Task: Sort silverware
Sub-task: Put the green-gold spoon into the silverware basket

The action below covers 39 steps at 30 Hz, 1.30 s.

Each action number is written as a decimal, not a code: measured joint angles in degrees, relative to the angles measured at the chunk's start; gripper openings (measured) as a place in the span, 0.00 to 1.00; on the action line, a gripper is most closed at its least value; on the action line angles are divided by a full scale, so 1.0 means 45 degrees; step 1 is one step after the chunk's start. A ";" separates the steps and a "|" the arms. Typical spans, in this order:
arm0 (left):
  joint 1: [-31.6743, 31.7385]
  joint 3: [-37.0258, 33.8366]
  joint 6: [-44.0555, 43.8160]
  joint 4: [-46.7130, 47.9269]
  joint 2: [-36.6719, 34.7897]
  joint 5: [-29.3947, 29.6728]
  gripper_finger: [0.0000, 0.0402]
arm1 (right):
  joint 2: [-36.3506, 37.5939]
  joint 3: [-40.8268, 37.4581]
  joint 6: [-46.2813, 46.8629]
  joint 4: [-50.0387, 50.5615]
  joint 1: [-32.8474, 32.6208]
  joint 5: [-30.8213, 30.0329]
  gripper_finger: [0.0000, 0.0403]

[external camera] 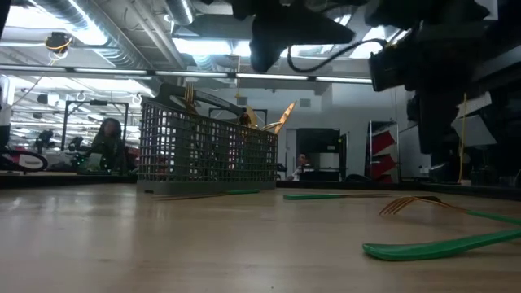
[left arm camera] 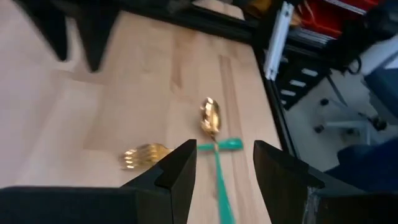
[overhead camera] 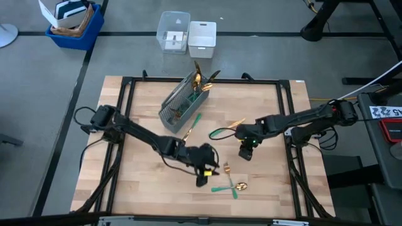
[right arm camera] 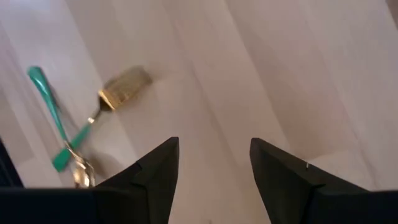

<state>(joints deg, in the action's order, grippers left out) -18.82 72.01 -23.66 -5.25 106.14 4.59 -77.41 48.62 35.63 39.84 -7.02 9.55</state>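
Observation:
My left gripper will grip the upper part of the spoon's teal handle (overhead camera: pixel 223 188) (left arm camera: pixel 219 171), just below the place where it crosses the fork.
A spoon (overhead camera: pixel 240 186) and a fork (overhead camera: pixel 227 169) with gold heads and teal handles lie crossed on the table near its near edge. My left gripper (overhead camera: pixel 204 171) hovers beside them, open. In its wrist view (left arm camera: pixel 224 152) the spoon's handle (left arm camera: pixel 218 180) runs between the fingers without visible touch, and the fork's head (left arm camera: pixel 143 155) lies to one side. My right gripper (overhead camera: pixel 246 149) is open over bare wood (right arm camera: pixel 214 146), and the same fork (right arm camera: pixel 124 87) and spoon's handle (right arm camera: pixel 46 102) show ahead of it. Two more pieces (overhead camera: pixel 192 124) (overhead camera: pixel 225 130) lie flat near the caddy.
The grey mesh caddy (overhead camera: pixel 181 100) lies tilted on the table's far middle, with several pieces sticking out of it (external camera: pixel 207 146). A black frame (overhead camera: pixel 125 85) rims the table. Clear and white bins (overhead camera: pixel 188 34) and a blue crate (overhead camera: pixel 72 22) stand beyond the far edge.

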 joint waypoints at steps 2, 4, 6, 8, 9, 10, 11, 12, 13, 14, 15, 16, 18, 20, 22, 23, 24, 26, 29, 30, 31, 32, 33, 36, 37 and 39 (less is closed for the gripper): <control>-0.0237 -0.0002 -0.0040 -0.0308 0.0383 0.0003 0.37 | 0.0000 0.0000 0.0022 -0.0210 -0.0065 -0.0080 0.50; -0.0410 -0.0005 -0.0079 -0.0911 0.0800 0.0005 0.37 | 0.0000 0.0001 0.0035 -0.0295 -0.0055 -0.0068 0.50; -0.0532 -0.0005 -0.0132 -0.1638 0.1286 0.0018 0.37 | 0.0000 0.0000 0.0031 -0.0277 -0.0021 -0.0048 0.50; -0.0629 -0.0005 -0.0171 -0.2614 0.1885 0.0064 0.37 | 0.0000 0.0000 0.0033 -0.0293 -0.0026 -0.0217 0.50; -0.0667 -0.0005 -0.0248 -0.3202 0.2190 0.0089 0.37 | 0.0000 0.0000 0.0031 -0.0306 -0.0026 -0.0280 0.50; -0.0684 -0.0005 -0.0351 -0.3770 0.2504 0.0109 0.37 | 0.0000 0.0000 0.0031 -0.0350 -0.0026 -0.0333 0.50; -0.0688 -0.0003 -0.0507 -0.4367 0.2788 0.0115 0.37 | 0.0000 0.0000 0.0031 -0.0394 -0.0026 -0.0338 0.50; -0.0688 0.0010 -0.0644 -0.4847 0.3060 0.0131 0.37 | 0.0000 0.0000 0.0029 -0.0449 -0.0026 -0.0347 0.50; -0.0688 0.0108 -0.0759 -0.5066 0.3328 0.0183 0.37 | 0.0000 0.0000 0.0026 -0.0523 -0.0026 -0.0348 0.50; -0.0688 0.0260 -0.0856 -0.5150 0.3567 0.0236 0.37 | 0.0000 0.0000 0.0026 -0.0612 -0.0026 -0.0348 0.50; -0.0688 0.0454 -0.0890 -0.5145 0.3811 0.0299 0.37 | 0.0000 0.0003 0.0026 -0.0663 -0.0026 -0.0348 0.50; -0.0686 0.0686 -0.0880 -0.5149 0.4069 0.0347 0.37 | 0.0000 0.0002 0.0026 -0.0687 -0.0026 -0.0353 0.50; -0.0716 0.1228 -0.0619 -0.5143 0.4550 0.0378 0.37 | 0.0000 0.0000 0.0021 -0.0754 -0.0026 -0.0358 0.50; -0.0752 0.1900 -0.0218 -0.4977 0.5049 0.0406 0.37 | 0.0000 0.0001 -0.0013 -0.0847 -0.0026 -0.0362 0.50; -0.0800 0.2611 0.0099 -0.4215 0.5440 0.0407 0.37 | 0.0000 0.0004 -0.0018 -0.0852 -0.0026 -0.0363 0.50; -0.0809 0.2975 0.0230 -0.3655 0.5594 0.0430 0.37 | 0.0000 0.0000 -0.0018 -0.0846 -0.0026 -0.0363 0.50; -0.0827 0.3320 0.0334 -0.3034 0.5734 0.0454 0.37 | 0.0000 0.0005 -0.0020 -0.0850 -0.0026 -0.0363 0.50; -0.0847 0.3836 0.0509 -0.1765 0.5806 0.0500 0.37 | 0.0000 0.0004 -0.0074 -0.0854 -0.0026 -0.0363 0.50; -0.0896 0.4270 0.0867 -0.0422 0.5791 0.0903 0.37 | -0.0005 0.0000 -0.0385 -0.0851 -0.0026 -0.0363 0.50; -0.0922 0.4299 0.1006 -0.0222 0.5791 0.1106 0.37 | -0.0005 0.0005 -0.0417 -0.0851 -0.0026 -0.0367 0.50; -0.0947 0.4308 0.1041 -0.0177 0.5796 0.1221 0.37 | -0.0005 0.0001 -0.0472 -0.0856 -0.0026 -0.0367 0.50; -0.0979 0.4308 0.1039 -0.0181 0.5801 0.1246 0.37 | -0.0005 0.0005 -0.0599 -0.0853 -0.0026 -0.0370 0.50; -0.0989 0.4308 0.1020 -0.0192 0.5801 0.1265 0.37 | -0.0005 0.0005 -0.0657 -0.0851 -0.0026 -0.0370 0.50; -0.1003 0.4339 0.1015 -0.0256 0.5886 0.1266 0.37 | -0.0006 0.0005 -0.0688 -0.0856 -0.0026 -0.0493 0.50; -0.1029 0.4328 0.1019 -0.0200 0.5935 0.1268 0.37 | -0.0005 0.0005 -0.0688 -0.0851 -0.0026 -0.0575 0.50; -0.1067 0.4328 0.1019 -0.0308 0.6100 0.1271 0.37 | -0.0010 0.0005 -0.0689 -0.0856 -0.0026 -0.0780 0.50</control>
<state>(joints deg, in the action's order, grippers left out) -23.62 91.48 -19.07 -6.64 133.59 10.30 -77.45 48.64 32.53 35.99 -7.14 6.04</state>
